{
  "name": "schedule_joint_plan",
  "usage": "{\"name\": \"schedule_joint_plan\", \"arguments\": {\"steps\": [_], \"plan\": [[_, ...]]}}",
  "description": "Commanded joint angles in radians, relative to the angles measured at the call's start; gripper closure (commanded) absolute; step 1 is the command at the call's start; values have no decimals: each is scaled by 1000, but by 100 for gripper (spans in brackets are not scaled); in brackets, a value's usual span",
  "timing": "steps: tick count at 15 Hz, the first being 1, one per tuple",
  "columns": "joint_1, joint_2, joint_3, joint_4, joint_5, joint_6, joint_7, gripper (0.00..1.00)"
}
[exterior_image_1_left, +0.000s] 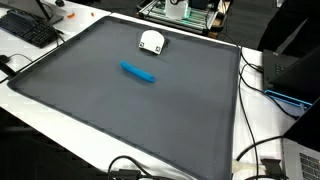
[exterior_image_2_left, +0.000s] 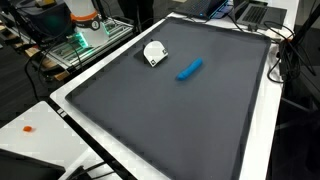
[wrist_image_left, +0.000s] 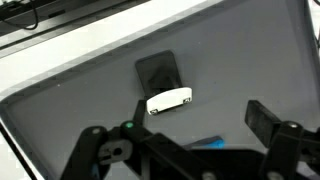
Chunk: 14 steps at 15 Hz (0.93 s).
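Note:
Next, I move my gripper next to the white device's top edge (exterior_image_1_left: 153, 32) (wrist_image_left: 168, 96), beside its black part, and close it there.
A blue marker-like object (exterior_image_1_left: 138, 72) lies near the middle of a dark grey mat (exterior_image_1_left: 120, 120) in both exterior views, and shows there too (exterior_image_2_left: 189, 69). A small white device (exterior_image_1_left: 151, 41) sits behind it near the mat's far edge (exterior_image_2_left: 154, 53). In the wrist view my gripper (wrist_image_left: 200, 115) is open and empty, hanging above the mat. The white device (wrist_image_left: 168, 101), with a black part behind it, lies between my fingers. The blue object (wrist_image_left: 207, 143) is just below them, partly hidden by the gripper body. Only the base of the arm shows in the exterior views.
The mat (exterior_image_2_left: 170, 120) covers a white table. A keyboard (exterior_image_1_left: 30, 30) lies beyond one corner, and cables (exterior_image_1_left: 262, 150) run along one side. A metal rack with electronics (exterior_image_2_left: 85, 40) stands past the far edge. A laptop (exterior_image_2_left: 250, 12) and a small orange item (exterior_image_2_left: 28, 128) are also there.

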Motion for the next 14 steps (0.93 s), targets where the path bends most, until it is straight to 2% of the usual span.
{"name": "schedule_joint_plan", "arguments": {"steps": [1, 8, 11, 14], "plan": [[-20, -4, 51, -118, 84, 150, 171, 0], [-13, 83, 127, -283, 160, 472, 518, 0], [-23, 171, 146, -308, 145, 598, 677, 0], [-21, 276, 128, -297, 139, 666, 797, 0]]}}
